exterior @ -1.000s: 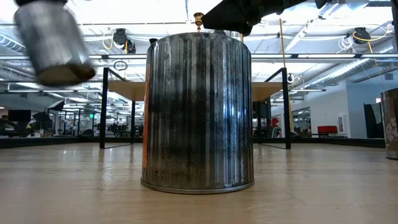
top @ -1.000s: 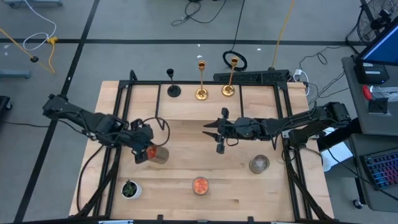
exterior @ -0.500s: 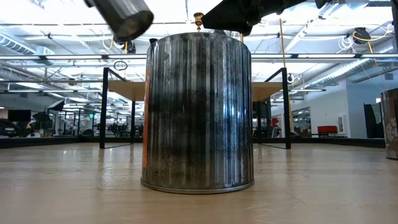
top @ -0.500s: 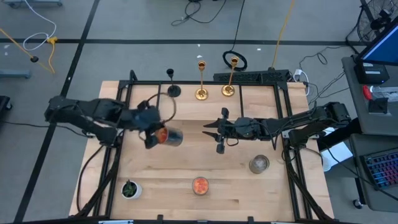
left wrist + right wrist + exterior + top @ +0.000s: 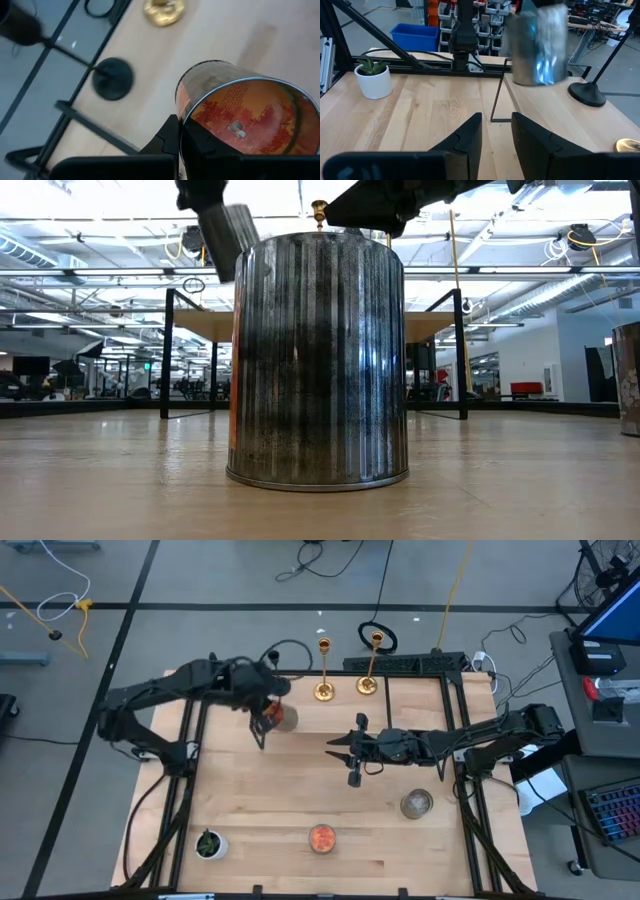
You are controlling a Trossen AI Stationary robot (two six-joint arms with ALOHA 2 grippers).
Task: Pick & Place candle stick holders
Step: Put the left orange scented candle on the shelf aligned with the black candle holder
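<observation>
I should use my left gripper to set the ribbed tin can down and let it go on the wood [image 5: 275, 713] [image 5: 157, 106], just on the near side of the short black candlestick.
Two tall gold candlesticks [image 5: 323, 670] [image 5: 370, 665] stand on their round bases at the table's far edge. A short black candlestick [image 5: 112, 78] stands on its base to their left. My left gripper [image 5: 265, 718] is shut on a ribbed tin can with orange wax [image 5: 245, 117], held up just near-side of the black candlestick. The can also shows in the low view [image 5: 225, 235] and the right wrist view [image 5: 540, 47]. My right gripper [image 5: 345, 758] is open and empty above the table's middle. My left gripper holds the can by its rim [image 5: 184, 117], one finger inside the can and one outside. The can is lifted clear of the table and tilted, its open mouth turned toward the wrist camera.
A tin with orange wax [image 5: 321, 837] stands near the front edge and fills the low view [image 5: 320, 360]. A second tin [image 5: 416, 803] stands at the right. A small green plant in a white pot [image 5: 208, 843] stands at the front left. A black frame [image 5: 330, 673] borders the table.
My left gripper has carried the can from the table's left-middle toward the far edge and upward, ending beside the black candlestick. The can has turned with it and stays clear of the table. My right gripper has kept still.
</observation>
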